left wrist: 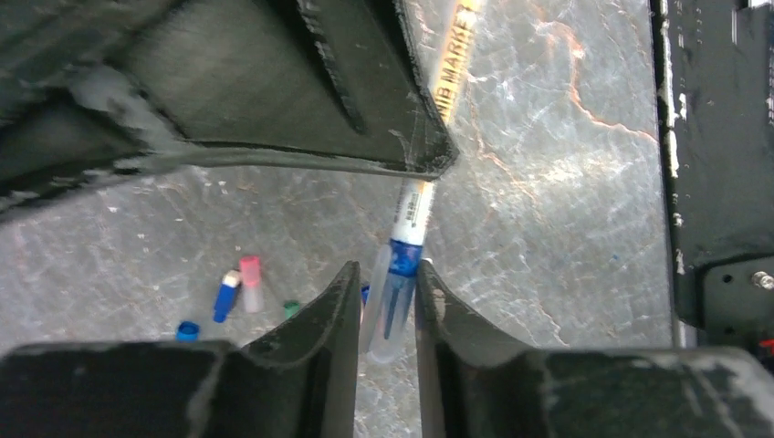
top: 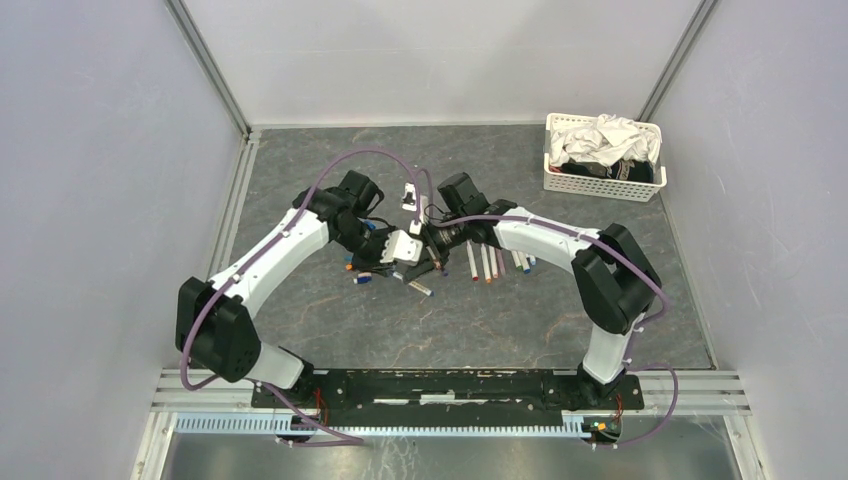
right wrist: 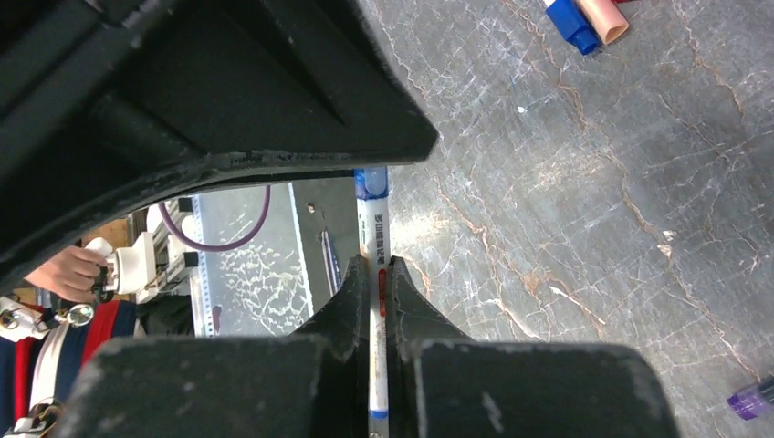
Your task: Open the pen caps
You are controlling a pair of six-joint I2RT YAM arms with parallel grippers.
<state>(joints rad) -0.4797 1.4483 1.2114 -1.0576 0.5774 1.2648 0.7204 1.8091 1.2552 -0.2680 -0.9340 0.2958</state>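
Observation:
My right gripper should take a new hold on the body (right wrist: 373, 210) close beside the pen's blue collar before pulling the cap off, because it now pinches the pen's white body well away from that collar.
A pen (right wrist: 373, 224) with a white printed barrel is held above the table between both arms. My right gripper (right wrist: 377, 266) is shut on that barrel. The pen's clear cap with a blue collar (left wrist: 391, 306) lies between the fingers of my left gripper (left wrist: 388, 274), which are closing on it. From above, the left gripper (top: 405, 246) and right gripper (top: 432, 240) meet nose to nose at mid-table. Several more pens (top: 487, 262) lie in a row to the right. Loose caps, one blue (left wrist: 224, 297), one pink (left wrist: 250, 281) and one green (left wrist: 291, 308), lie left of them.
A white mesh basket (top: 603, 185) of cloth stands at the back right. A blue cap (right wrist: 573, 23) and a purple cap (right wrist: 753, 399) lie on the grey marbled table (top: 560, 320). A loose pen (top: 420, 287) lies just in front of the grippers.

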